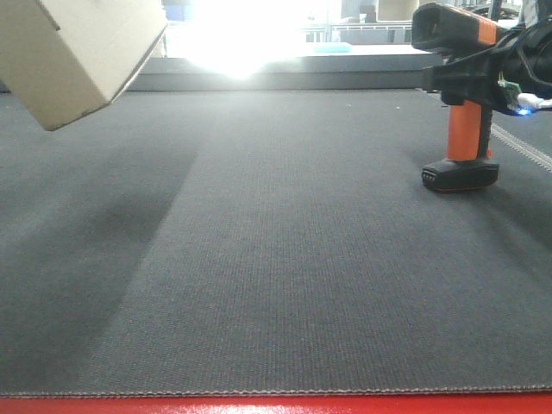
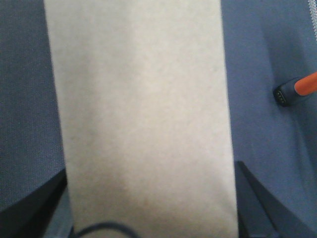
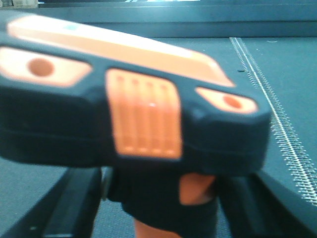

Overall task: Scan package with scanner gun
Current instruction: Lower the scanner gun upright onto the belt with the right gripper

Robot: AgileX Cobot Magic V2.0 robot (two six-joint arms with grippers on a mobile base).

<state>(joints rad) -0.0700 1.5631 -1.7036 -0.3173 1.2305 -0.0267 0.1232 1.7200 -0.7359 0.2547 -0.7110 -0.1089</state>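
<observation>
Next, my left gripper sets the package, still hanging tilted in the air, down on the dark grey mat point(image 1: 21, 177), well across from the scanner gun.
The package point(image 1: 78, 52), a plain tan cardboard box, hangs tilted in the air at the top left of the front view. In the left wrist view the package point(image 2: 143, 114) fills the middle, and my left gripper point(image 2: 151, 171) is shut on it, one dark finger against each side. No barcode sticker shows. The scanner gun point(image 1: 466, 103) stands at the right with its black foot on the mat and its head pointing left. My right gripper point(image 1: 473, 82) is shut on its neck just under the head. In the right wrist view the scanner gun point(image 3: 133, 114) looms close, and the gripper point(image 3: 163, 186) flanks its stem.
A dark grey cloth mat point(image 1: 276, 259) covers the table, with a red front edge point(image 1: 276, 405). A white stitched seam point(image 3: 277, 129) runs along the mat's right side. A low ledge point(image 1: 302, 73) and strong glare lie at the back.
</observation>
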